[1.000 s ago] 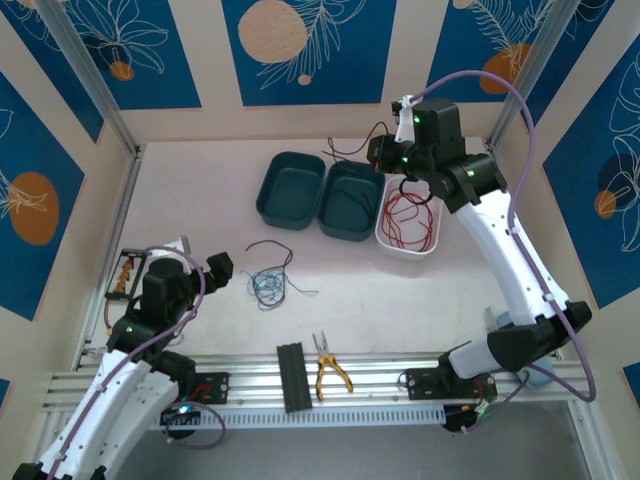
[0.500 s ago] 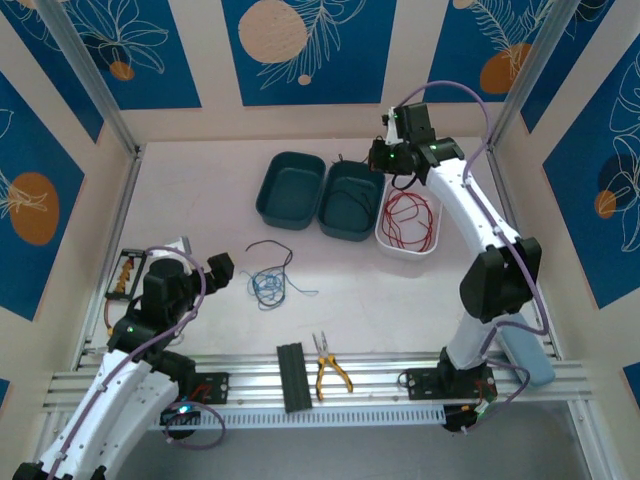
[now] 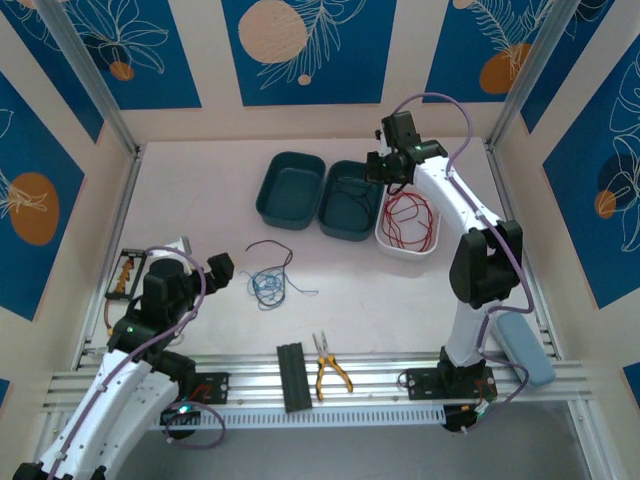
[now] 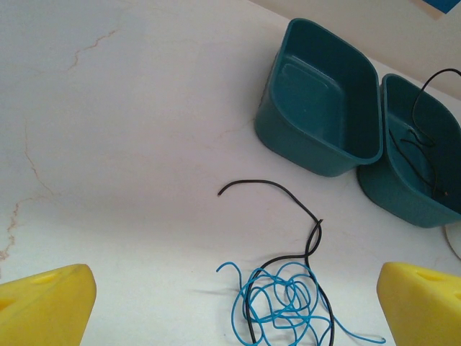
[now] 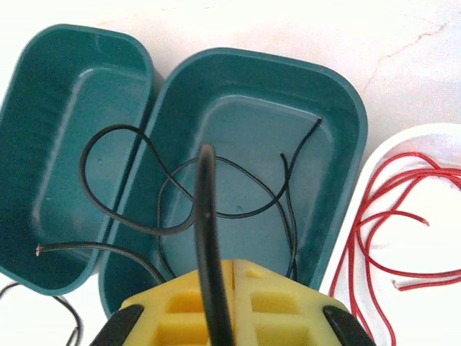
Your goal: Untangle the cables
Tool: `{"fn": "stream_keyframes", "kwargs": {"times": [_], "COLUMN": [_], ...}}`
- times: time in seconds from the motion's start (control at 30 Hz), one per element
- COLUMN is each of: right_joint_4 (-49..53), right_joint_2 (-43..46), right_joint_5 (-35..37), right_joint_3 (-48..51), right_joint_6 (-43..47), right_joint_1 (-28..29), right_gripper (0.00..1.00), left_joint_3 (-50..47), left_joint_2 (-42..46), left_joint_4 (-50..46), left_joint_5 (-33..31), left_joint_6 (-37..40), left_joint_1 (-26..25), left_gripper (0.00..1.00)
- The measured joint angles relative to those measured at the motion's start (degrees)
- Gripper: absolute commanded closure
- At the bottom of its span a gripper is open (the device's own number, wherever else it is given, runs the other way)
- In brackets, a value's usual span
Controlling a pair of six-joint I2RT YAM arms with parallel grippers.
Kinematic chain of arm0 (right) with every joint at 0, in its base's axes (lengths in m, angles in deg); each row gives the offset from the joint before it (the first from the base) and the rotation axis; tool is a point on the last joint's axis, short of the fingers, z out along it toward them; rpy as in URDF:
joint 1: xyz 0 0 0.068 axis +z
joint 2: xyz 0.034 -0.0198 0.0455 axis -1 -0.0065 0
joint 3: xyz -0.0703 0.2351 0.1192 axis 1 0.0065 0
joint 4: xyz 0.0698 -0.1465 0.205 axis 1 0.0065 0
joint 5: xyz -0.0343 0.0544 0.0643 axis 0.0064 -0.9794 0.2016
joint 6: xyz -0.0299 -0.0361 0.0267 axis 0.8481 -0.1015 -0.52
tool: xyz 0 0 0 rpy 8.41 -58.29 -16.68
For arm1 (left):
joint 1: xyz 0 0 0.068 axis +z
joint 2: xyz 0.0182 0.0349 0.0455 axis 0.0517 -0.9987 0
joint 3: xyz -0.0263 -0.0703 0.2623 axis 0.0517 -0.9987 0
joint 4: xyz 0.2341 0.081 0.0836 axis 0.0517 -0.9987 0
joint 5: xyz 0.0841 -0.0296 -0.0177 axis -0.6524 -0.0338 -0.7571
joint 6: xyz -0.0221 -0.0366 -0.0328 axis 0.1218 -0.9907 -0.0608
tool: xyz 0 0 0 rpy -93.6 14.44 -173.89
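Note:
Next, I release the black cable from my right gripper on the bottom of the teal bin point(image 3: 348, 208) point(image 5: 227, 209) touching the white tray.
My right gripper point(image 3: 384, 170) point(image 5: 234, 268) hangs over the right teal bin point(image 3: 333, 223) point(image 5: 344, 137), shut on a black cable point(image 5: 204, 216). That cable's loops trail down into the bin. Red cables point(image 3: 408, 218) point(image 5: 403, 209) lie in the white tray point(image 3: 386, 240). On the table a blue cable point(image 3: 266, 285) point(image 4: 288, 303) is tangled with another black cable point(image 3: 268, 245) point(image 4: 281, 189). My left gripper point(image 3: 222, 268) point(image 4: 234, 306) is open just to the left of that tangle.
Yellow-handled pliers point(image 3: 328, 368) and a black block point(image 3: 291, 377) rest on the aluminium rail at the near edge. A small rack point(image 3: 125, 275) sits at the table's left edge. The two teal bins stand side by side, touching the white tray.
The right arm has come lower, and its gripper has moved down toward the right teal bin. The black cable now hangs into that bin. The left arm is still.

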State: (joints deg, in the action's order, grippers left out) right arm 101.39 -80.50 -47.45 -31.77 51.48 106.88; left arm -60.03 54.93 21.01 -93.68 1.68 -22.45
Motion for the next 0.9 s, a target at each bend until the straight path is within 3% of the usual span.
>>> {"fn": "stream_keyframes", "kwargs": {"times": [0.7, 0.9], "right_joint_4": [7.08, 8.48], "right_joint_2": [-13.75, -14.95], "right_joint_5": [13.42, 15.37], "right_joint_3": [-2.03, -4.37], "right_joint_6": [6.62, 7.52], "right_joint_1": [9.16, 9.31], "right_gripper": [0.99, 0.78], "left_joint_3": [-0.02, -0.02], "left_joint_2": [0.0, 0.0], "left_joint_4": [0.0, -0.02], "left_joint_5": [0.46, 0.44], "left_joint_6": [0.0, -0.04], "left_joint_1": [0.0, 0.0], "left_gripper": [0.0, 0.0]}}
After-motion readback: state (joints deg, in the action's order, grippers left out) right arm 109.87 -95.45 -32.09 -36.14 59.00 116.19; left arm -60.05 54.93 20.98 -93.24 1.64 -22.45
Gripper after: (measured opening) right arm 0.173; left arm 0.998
